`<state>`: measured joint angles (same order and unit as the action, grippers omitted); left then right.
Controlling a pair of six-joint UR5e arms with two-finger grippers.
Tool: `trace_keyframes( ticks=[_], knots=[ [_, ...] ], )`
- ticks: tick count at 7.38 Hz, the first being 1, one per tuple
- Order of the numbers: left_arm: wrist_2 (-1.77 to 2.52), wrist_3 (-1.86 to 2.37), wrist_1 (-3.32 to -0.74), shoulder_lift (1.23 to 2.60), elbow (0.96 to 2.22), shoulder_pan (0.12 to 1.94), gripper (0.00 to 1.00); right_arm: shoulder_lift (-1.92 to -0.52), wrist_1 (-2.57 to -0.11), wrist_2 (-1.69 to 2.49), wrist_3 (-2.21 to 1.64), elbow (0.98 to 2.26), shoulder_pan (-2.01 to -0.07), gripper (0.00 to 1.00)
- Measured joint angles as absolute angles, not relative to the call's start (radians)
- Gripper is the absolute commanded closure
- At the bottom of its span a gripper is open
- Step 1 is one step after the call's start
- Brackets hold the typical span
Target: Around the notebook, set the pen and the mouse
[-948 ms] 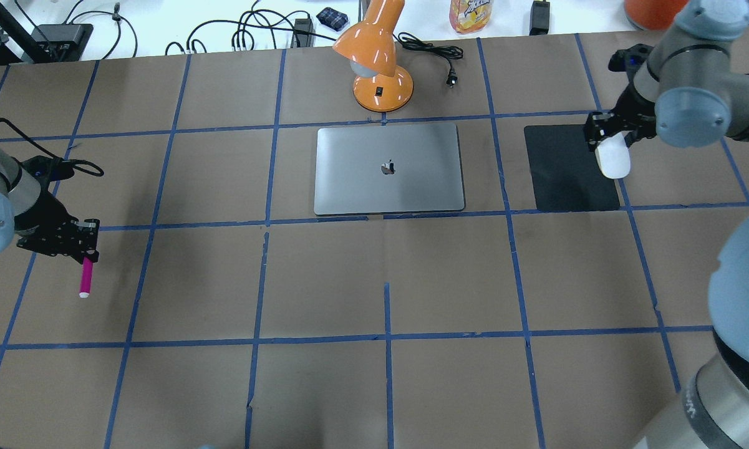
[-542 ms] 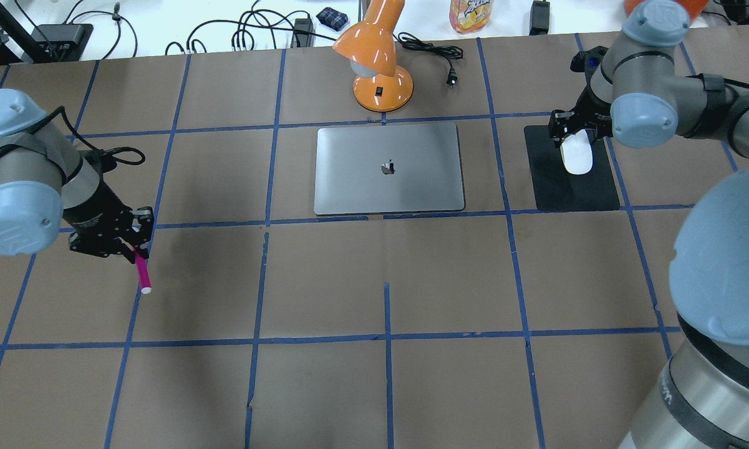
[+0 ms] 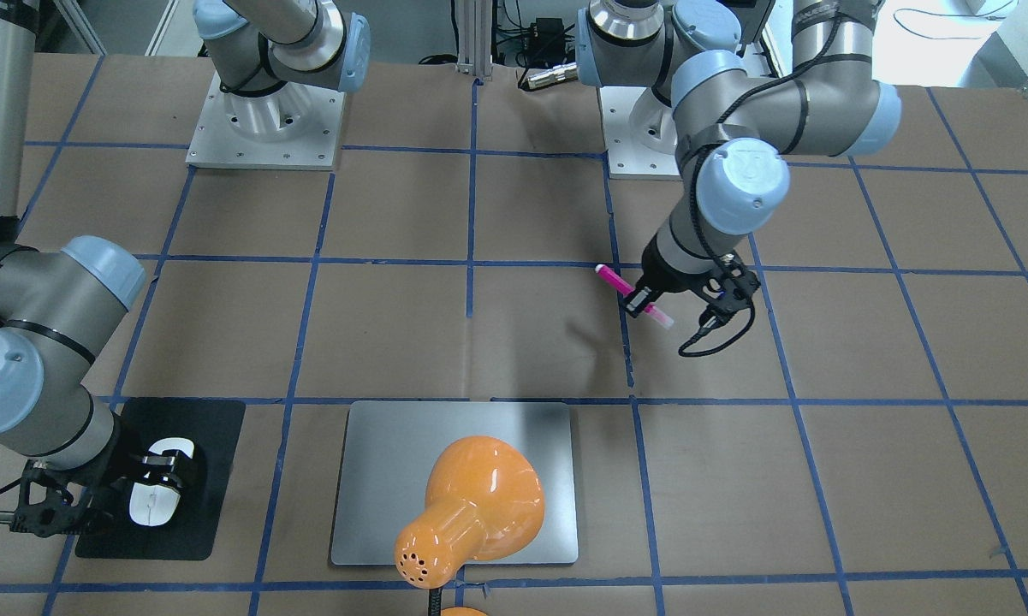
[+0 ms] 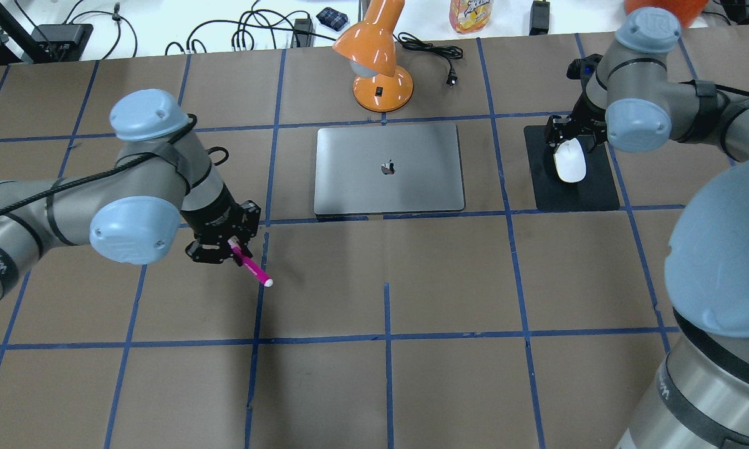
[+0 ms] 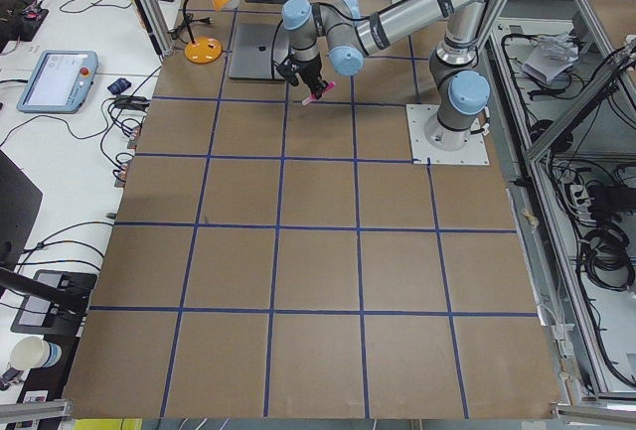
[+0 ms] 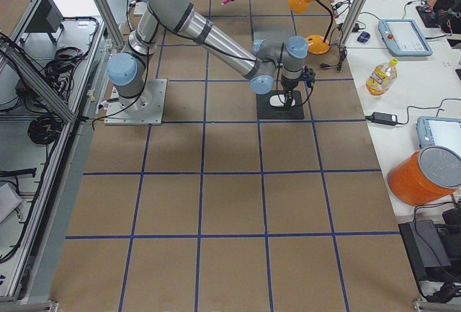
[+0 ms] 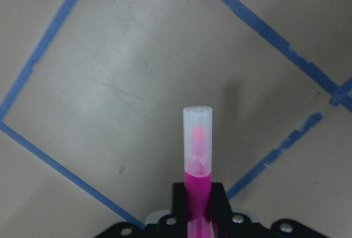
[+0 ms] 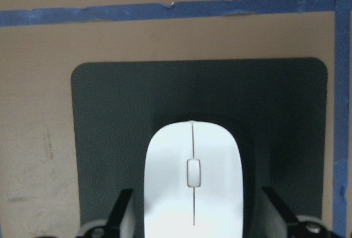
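The magenta pen, still held above the table, will go down on the table at the loose end of the blue tape (image 3: 466,325) facing the notebook, set there by my left gripper.
The magenta pen (image 4: 254,269) sticks out of my left gripper (image 4: 233,248), which is shut on it above the table, left of and nearer than the silver notebook (image 4: 388,168). In the left wrist view the pen (image 7: 197,155) points away with its pale end foremost. The white mouse (image 4: 569,161) is over the black mat (image 4: 589,190), to the right of the notebook. My right gripper (image 4: 566,142) is opening around it. In the right wrist view the fingers (image 8: 125,205) flank the mouse (image 8: 192,177). The front view shows the pen (image 3: 632,293), the mouse (image 3: 156,498) and the notebook (image 3: 377,462).
An orange desk lamp (image 4: 380,68) stands just behind the notebook, with its cord (image 4: 430,50) trailing right. Cables, a bottle (image 4: 471,15) and other gear lie on the white bench beyond the table's far edge. Blue tape lines grid the brown tabletop.
My left arm swung right toward the notebook with the pen, which turned to point right and toward the near edge. My right gripper carried the mouse left from the mat's right edge onto the mat.
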<state>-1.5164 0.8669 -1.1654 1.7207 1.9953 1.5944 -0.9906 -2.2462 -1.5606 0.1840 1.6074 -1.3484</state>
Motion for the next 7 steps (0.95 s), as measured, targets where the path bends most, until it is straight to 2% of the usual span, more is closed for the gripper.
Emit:
trace_keyframes(
  ticks=[3,6,7],
  knots=[
    [-1.423,1.336,-0.964,1.844,1.959,1.763,1.0,-1.047,-2.153,-1.564,0.176,1.586,-1.35,0.0],
    [-1.422,1.588,-0.94,1.949,1.862,1.892,1.0,-1.34,-1.778,-1.569,0.049,1.579,-1.417,0.0],
    [-1.428,1.633,-0.942,1.971,1.846,1.928,0.95,-1.433,-1.679,-1.589,-0.016,1.576,-1.474,0.0]
  ],
)
